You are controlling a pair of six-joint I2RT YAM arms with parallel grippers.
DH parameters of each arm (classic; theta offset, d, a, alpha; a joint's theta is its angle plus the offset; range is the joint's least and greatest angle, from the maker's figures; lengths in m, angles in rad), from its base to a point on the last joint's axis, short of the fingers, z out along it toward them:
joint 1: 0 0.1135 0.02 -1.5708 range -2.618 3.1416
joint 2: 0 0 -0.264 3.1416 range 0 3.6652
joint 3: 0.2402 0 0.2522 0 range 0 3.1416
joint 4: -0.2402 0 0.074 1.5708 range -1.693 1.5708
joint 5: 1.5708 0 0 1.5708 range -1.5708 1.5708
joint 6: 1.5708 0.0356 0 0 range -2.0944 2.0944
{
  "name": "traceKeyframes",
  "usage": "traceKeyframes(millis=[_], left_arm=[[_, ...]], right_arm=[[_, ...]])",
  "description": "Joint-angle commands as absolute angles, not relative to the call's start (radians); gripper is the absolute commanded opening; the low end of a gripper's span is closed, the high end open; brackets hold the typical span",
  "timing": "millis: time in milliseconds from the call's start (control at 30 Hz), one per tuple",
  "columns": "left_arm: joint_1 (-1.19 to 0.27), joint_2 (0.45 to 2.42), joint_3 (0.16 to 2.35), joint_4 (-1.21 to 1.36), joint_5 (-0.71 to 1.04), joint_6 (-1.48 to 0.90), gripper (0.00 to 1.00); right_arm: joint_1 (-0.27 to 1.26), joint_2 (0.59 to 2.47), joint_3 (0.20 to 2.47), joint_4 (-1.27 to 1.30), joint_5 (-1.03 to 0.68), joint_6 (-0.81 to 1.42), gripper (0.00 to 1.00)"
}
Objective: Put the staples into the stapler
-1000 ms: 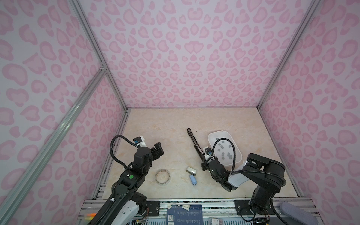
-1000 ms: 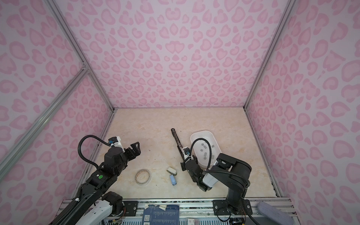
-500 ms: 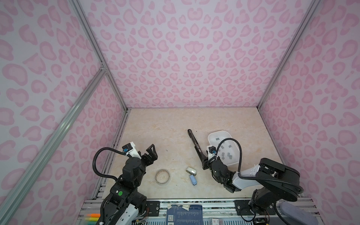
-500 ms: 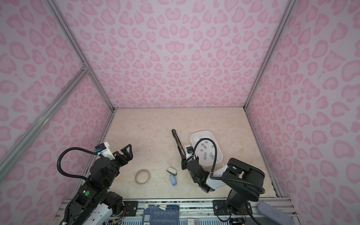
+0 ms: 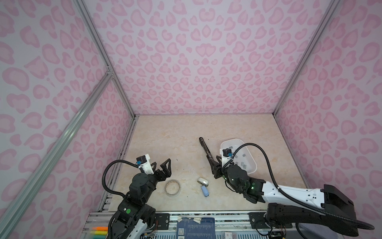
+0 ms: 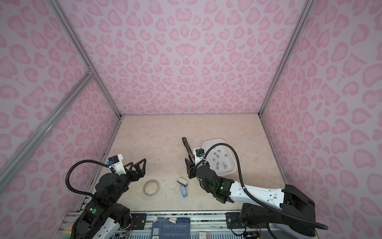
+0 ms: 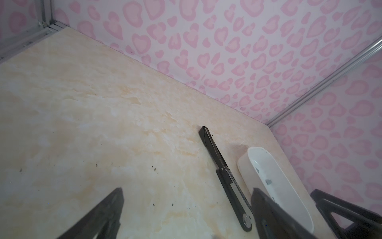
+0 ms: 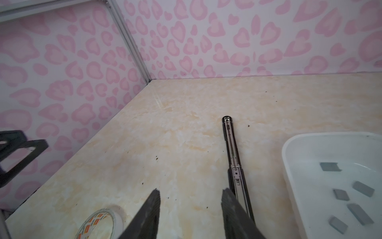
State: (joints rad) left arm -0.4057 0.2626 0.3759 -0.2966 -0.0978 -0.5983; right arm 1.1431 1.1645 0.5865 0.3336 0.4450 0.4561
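Observation:
My left gripper should move next to the small white stapler's body (image 5: pixel 202 181), which sits beside the small blue one, and close on it there.
The black stapler (image 5: pixel 205 147) (image 6: pixel 187 145) lies opened out flat on the table, its metal channel showing in the right wrist view (image 8: pixel 232 153) and the left wrist view (image 7: pixel 223 175). Several grey staples (image 5: pixel 244 154) (image 6: pixel 218 155) (image 8: pixel 359 213) lie loose in the white tray (image 5: pixel 237 142) (image 6: pixel 215 141) just right of it. My right gripper (image 5: pixel 213 159) (image 6: pixel 189 161) (image 8: pixel 191 190) is open and empty, over the stapler's near end, one finger overlapping it. My left gripper (image 5: pixel 162 163) (image 6: pixel 137 163) (image 7: pixel 187 190) is wide open and empty, far to the left.
A tape roll (image 5: pixel 173 187) (image 6: pixel 152 187) (image 8: pixel 99 223) lies near the front between the arms. A small white stapler (image 5: pixel 202 181) (image 6: pixel 182 181) and a small blue one (image 5: pixel 205 191) (image 6: pixel 184 191) sit close to my right wrist. Pink patterned walls enclose the table.
The right gripper's jaws have gone from shut to open at the stapler's near end. Both arms have risen; the left gripper drew back slightly.

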Motion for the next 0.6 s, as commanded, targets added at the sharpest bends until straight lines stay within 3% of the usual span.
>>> traceKeyframes(millis=[0, 200, 567], left_arm=[[-0.405, 0.311, 0.36, -0.208, 0.001, -0.568, 0.97], [-0.408, 0.384, 0.307, -0.093, 0.089, -0.556, 0.96], [-0.443, 0.506, 0.355, -0.054, 0.097, -0.49, 0.99]], right_arm=[[1.211, 1.225, 0.638, 0.209, 0.457, 0.414, 0.5], [1.299, 1.41, 0.687, 0.218, 0.366, 0.352, 0.43], [1.32, 1.429, 0.624, 0.146, 0.366, 0.341, 0.43]])
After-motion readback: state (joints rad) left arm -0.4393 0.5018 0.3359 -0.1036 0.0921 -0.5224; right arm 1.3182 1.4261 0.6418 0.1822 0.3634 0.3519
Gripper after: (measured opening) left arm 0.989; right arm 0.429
